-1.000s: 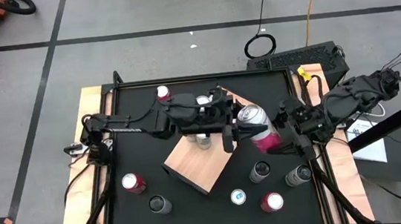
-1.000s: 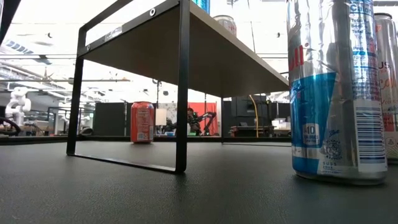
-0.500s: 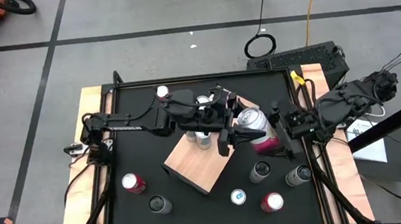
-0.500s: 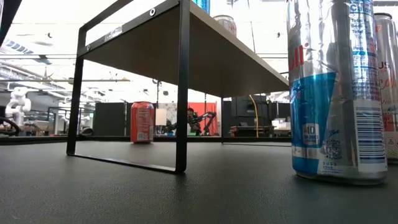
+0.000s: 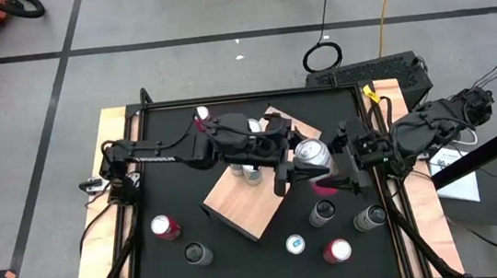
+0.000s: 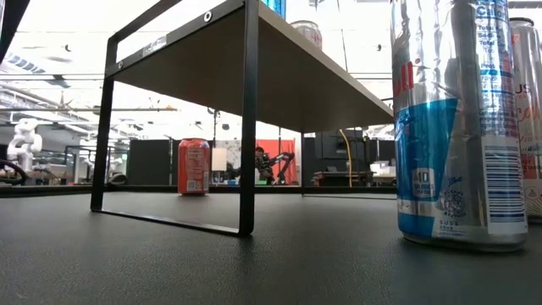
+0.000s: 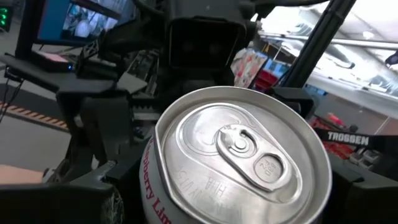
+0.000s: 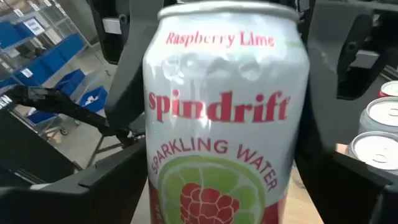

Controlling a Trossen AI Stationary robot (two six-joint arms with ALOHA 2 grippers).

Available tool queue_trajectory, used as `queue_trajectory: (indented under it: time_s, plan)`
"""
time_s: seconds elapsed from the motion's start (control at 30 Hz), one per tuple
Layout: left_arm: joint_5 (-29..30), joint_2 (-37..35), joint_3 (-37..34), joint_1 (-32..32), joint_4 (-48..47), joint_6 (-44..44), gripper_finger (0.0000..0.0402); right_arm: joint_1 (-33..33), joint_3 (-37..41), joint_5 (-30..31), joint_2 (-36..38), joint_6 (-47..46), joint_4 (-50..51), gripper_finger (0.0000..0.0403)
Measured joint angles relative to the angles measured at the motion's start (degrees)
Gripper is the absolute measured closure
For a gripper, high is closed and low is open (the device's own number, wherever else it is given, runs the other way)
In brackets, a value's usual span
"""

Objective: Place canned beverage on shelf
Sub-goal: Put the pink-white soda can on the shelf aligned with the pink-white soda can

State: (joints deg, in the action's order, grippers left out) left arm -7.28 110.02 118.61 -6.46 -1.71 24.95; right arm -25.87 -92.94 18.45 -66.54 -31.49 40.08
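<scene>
The can's lid faces into my left gripper. My right gripper needs to hold the can while my left gripper opens and takes it by its pink base (image 5: 324, 188).
A canned beverage (image 5: 313, 155), white with a pink base and a raspberry-lime label (image 8: 224, 124), hangs in the air past the right corner of the shelf (image 5: 242, 209). The shelf is a tan board on a black frame (image 6: 247, 127). My left gripper (image 5: 296, 164) reaches in from the table's left and is shut on the can's upper part. My right gripper (image 5: 334, 174) comes from the right. It is open, with a finger (image 8: 93, 186) on either side of the can's lower part. Three cans (image 5: 252, 171) stand on the shelf. My left gripper pinches the can's side wall just below the lid (image 7: 149, 180) between its two fingers (image 8: 127, 68). The fingers come about level from the table's left. The can is lifted clear and nearly upright, with its pink base tipped a little toward the table's near edge.
Several cans stand on the black tabletop: a red one (image 5: 165, 226) and a dark one (image 5: 198, 253) at the near left, and several (image 5: 337, 250) at the near right below the grippers. A tall silver-blue can (image 6: 461, 127) fills the low view's right. A wooden rim (image 5: 98, 201) edges the table.
My left gripper has rolled at the wrist, and the can in it has tipped from a clear slant to nearly upright, its lid now facing up. My right gripper has turned along with the can and still stands around its lower part.
</scene>
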Motion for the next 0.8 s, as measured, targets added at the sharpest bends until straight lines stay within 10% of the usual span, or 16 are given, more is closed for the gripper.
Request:
queue_trajectory:
  time_s: [0.8]
  plan:
    - [4.1,0.0,0.0,0.1,-3.3,-0.5,0.0106,0.0,0.1,4.3,-0.5,5.2,1.8,0.0136]
